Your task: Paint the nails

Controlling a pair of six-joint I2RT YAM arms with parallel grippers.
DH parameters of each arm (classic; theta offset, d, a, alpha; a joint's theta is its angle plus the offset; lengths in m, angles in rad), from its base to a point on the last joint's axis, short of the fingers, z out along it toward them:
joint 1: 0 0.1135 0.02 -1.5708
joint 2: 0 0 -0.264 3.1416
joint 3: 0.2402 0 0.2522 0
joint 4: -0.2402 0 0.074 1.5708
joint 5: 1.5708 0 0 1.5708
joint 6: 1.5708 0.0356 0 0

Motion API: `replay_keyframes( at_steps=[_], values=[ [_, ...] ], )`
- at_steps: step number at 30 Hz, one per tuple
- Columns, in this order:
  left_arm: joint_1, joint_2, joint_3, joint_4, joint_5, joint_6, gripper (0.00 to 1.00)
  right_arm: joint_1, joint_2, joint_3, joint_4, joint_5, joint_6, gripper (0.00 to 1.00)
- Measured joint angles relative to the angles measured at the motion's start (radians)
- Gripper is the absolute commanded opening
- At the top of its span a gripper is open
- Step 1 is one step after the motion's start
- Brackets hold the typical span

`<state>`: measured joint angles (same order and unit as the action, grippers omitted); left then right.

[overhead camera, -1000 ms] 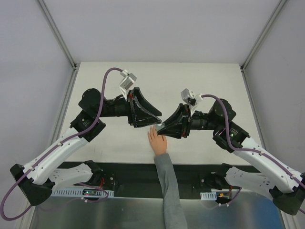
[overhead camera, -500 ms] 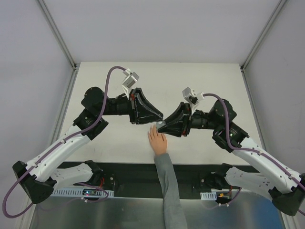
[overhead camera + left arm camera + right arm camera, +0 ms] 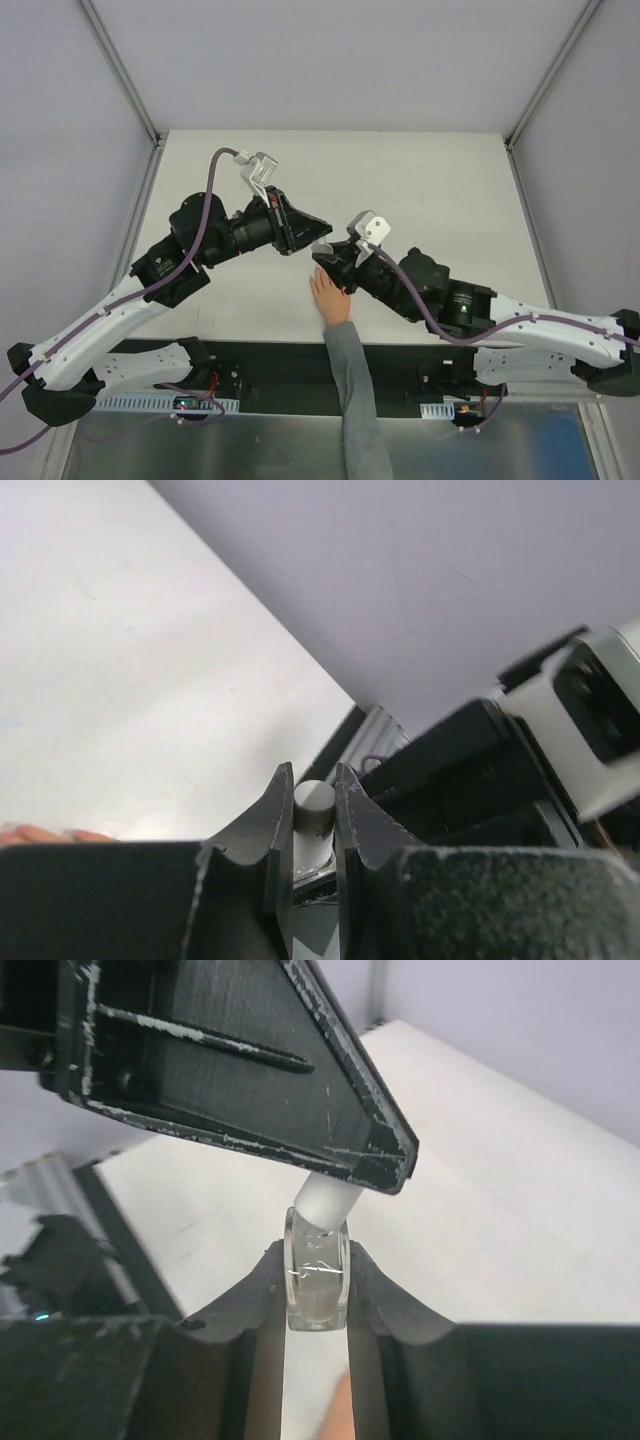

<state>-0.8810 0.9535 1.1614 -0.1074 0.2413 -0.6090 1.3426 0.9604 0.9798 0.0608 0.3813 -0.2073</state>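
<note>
I hold the white cap angled to the bottle, so my left gripper should open, line up with the bottle and grip around the cap's end (image 3: 315, 797).
A pale peach hand (image 3: 331, 298) with a grey sleeve (image 3: 352, 400) lies flat on the white table, fingers pointing away. Its nails are too small to tell from the skin. Just above the fingertips my right gripper (image 3: 330, 262) is shut on a small clear bottle (image 3: 317, 1285), with a dark finger (image 3: 265, 1290) against each side. The bottle's white cap (image 3: 327, 1200) points up and away. My left gripper (image 3: 314, 236) comes in from the left and is shut on that cap (image 3: 314, 802), its black fingers (image 3: 250, 1080) crossing over the bottle. A strip of the hand (image 3: 40, 834) shows low in the left wrist view.
The white table (image 3: 450, 180) is boxed in by pale walls with metal rails (image 3: 120, 70) on both sides. A black strip (image 3: 280, 360) runs along the near edge, over the arm bases. Both forearms meet above the table's middle.
My left gripper has closed on the bottle's cap. The right arm has swung down and left, tilting the bottle toward the left gripper. The hand has stayed put.
</note>
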Motion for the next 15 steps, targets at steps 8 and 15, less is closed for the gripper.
replay_keyframes(
  at_steps=[8,15],
  values=[
    [-0.010,0.007,0.005,-0.061,-0.167,-0.034,0.00,0.017,0.065,0.018,-0.005,0.135,-0.126,0.00],
    [-0.016,-0.049,-0.058,0.000,-0.202,-0.049,0.00,-0.060,0.049,0.018,-0.015,-0.013,-0.095,0.00]
  ],
)
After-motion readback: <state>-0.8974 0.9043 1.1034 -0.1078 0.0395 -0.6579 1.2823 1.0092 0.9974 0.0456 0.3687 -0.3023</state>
